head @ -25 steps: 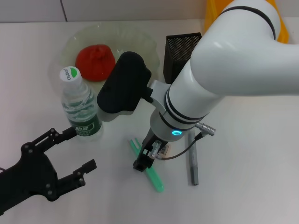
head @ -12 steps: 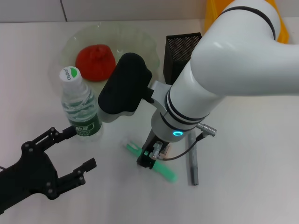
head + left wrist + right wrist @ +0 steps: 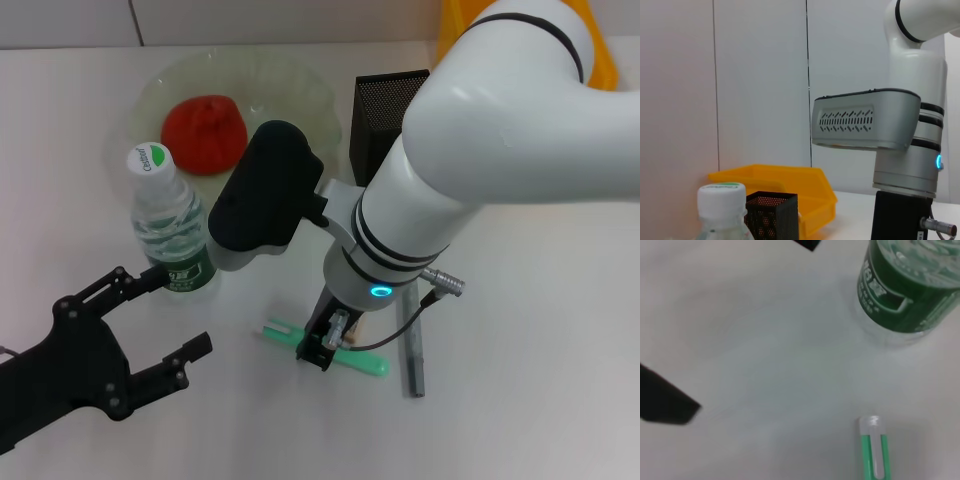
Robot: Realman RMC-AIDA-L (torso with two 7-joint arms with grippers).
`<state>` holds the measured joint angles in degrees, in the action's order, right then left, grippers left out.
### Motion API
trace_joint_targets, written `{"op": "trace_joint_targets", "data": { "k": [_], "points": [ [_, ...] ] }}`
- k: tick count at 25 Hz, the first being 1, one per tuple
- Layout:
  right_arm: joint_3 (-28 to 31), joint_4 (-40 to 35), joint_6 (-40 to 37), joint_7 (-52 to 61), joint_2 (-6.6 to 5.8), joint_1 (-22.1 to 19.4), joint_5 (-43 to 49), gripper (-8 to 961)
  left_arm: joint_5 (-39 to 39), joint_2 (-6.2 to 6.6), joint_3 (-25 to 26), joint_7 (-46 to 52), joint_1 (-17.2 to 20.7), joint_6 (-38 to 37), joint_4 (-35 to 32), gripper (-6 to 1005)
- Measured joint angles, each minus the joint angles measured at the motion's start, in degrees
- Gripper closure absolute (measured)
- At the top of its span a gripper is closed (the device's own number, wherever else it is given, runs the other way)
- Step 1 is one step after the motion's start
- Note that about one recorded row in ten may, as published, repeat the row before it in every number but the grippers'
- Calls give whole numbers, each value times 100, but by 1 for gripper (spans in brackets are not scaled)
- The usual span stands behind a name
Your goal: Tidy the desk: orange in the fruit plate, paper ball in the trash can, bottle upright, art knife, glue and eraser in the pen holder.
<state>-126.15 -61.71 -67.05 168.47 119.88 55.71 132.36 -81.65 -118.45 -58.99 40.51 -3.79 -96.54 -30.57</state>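
Note:
The robot's right gripper needs to let go of the green art knife so that it rests inside the black pen holder (image 3: 427,120) next to the trash can. The art knife is now just above the table.
The orange (image 3: 205,132) lies in the fruit plate (image 3: 300,85) at the back left. The bottle (image 3: 170,225) (image 3: 907,287) stands upright in front of the plate; its cap (image 3: 722,197) shows in the left wrist view. My right gripper (image 3: 322,345) is shut on the green art knife (image 3: 350,358) (image 3: 872,452), which lies nearly level just above the table. The slim grey stick (image 3: 413,350) lies to its right. The pen holder (image 3: 385,105) (image 3: 772,212) stands behind my right arm, with the trash can (image 3: 452,35) (image 3: 785,182) beyond. My left gripper (image 3: 165,315) is open, low beside the bottle. The paper ball is out of view, and the eraser partly shows beside my right gripper.
My bulky right arm (image 3: 470,170) (image 3: 880,130) hangs over the table's middle and hides part of it. White table surface (image 3: 540,330) lies bare to the right and in front.
The green art knife has swung from a steep diagonal to nearly level in my right gripper's hold. My left gripper has shifted slightly nearer the bottle.

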Motion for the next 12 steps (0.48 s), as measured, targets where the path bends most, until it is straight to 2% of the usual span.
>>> {"op": "trace_joint_targets", "data": {
  "k": [4,7,12],
  "points": [
    [158,-268,-96,-23,0,-140,54,787,0,2,2,0,-6,-2,2,202],
    [477,-516,-242,-114,-15,-298,85,787,1,7,2,0,-8,-15,5,202],
    [1369,-1278,-586,-232,-41,-831,595,787,36,14,19,3,2,-47,-2,202]
  ]
}}
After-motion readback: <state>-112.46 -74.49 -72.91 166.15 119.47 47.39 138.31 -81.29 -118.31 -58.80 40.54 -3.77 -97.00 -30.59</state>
